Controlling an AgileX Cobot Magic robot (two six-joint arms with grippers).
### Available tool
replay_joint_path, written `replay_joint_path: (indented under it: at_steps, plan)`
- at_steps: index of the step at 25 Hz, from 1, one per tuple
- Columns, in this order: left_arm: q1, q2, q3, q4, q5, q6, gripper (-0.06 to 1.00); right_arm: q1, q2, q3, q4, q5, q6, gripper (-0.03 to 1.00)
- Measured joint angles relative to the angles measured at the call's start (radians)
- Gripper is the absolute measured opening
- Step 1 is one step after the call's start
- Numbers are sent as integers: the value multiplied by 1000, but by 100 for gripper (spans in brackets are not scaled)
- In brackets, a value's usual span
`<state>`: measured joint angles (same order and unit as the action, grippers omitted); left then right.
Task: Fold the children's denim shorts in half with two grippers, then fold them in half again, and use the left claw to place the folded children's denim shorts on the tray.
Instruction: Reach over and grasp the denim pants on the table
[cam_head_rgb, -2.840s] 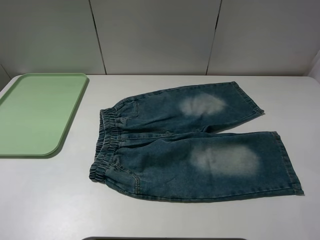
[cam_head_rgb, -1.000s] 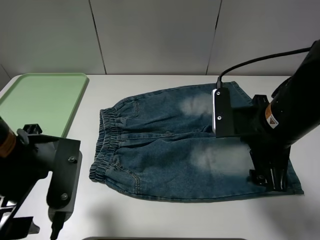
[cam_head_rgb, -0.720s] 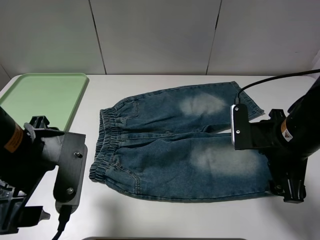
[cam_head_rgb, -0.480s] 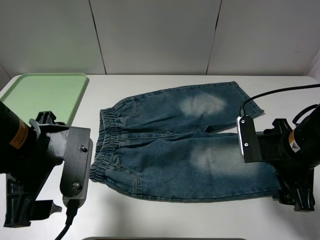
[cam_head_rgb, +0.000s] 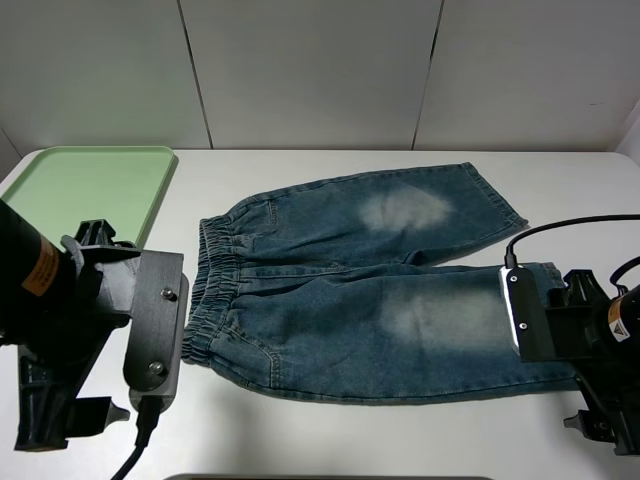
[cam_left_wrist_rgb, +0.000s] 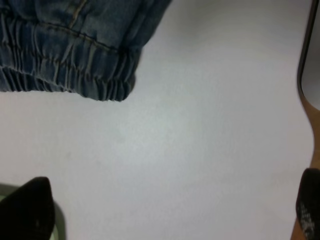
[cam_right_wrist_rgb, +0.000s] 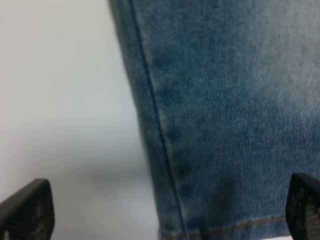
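My left gripper should grip the near edge (cam_head_rgb: 244, 384) (cam_left_wrist_rgb: 157, 14) of the children's denim shorts, at the stitched pocket beside the gathered waistband.
The children's denim shorts (cam_head_rgb: 340, 290) lie flat and unfolded on the white table, with the gathered waistband (cam_head_rgb: 212, 290) to the left and both legs pointing right. My left gripper (cam_head_rgb: 65, 425), the left claw, hangs open over bare table just off the waistband's near corner (cam_left_wrist_rgb: 95, 80), not touching it. Its two fingertips (cam_left_wrist_rgb: 27, 210) stand wide apart. My right gripper (cam_head_rgb: 605, 425) is open above the near leg's hem corner (cam_right_wrist_rgb: 210, 125), with denim and table between its fingertips (cam_right_wrist_rgb: 25, 210). The pale green tray (cam_head_rgb: 80, 220) sits at the back left, with nothing on it.
The left arm's grey-plated body (cam_head_rgb: 150, 320) stands between the tray and the waistband. The right arm's grey box (cam_head_rgb: 525, 315) and cable overlap the near leg's end. A dark edge (cam_head_rgb: 330, 477) runs along the table's front.
Both arms have come into view. Over the last second the left arm moved toward the waistband corner. The right arm came down to the near hem corner.
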<state>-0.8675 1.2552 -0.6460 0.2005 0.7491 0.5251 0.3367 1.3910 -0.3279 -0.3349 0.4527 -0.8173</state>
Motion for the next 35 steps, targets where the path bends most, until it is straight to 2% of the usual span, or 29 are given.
replay_joint_path:
  at_steps: [12, 21, 35]
  plan:
    - [0, 0, 0, -1, -20, 1, 96, -8, 182, 2, -64, -95, -51, 70]
    - [0, 11, 0, -13, -107, 1, 96, -8, 221, -8, -75, -87, -51, 70]
    - [0, 335, -36, -18, -241, 11, 96, -8, 222, -8, -71, -90, -54, 70]
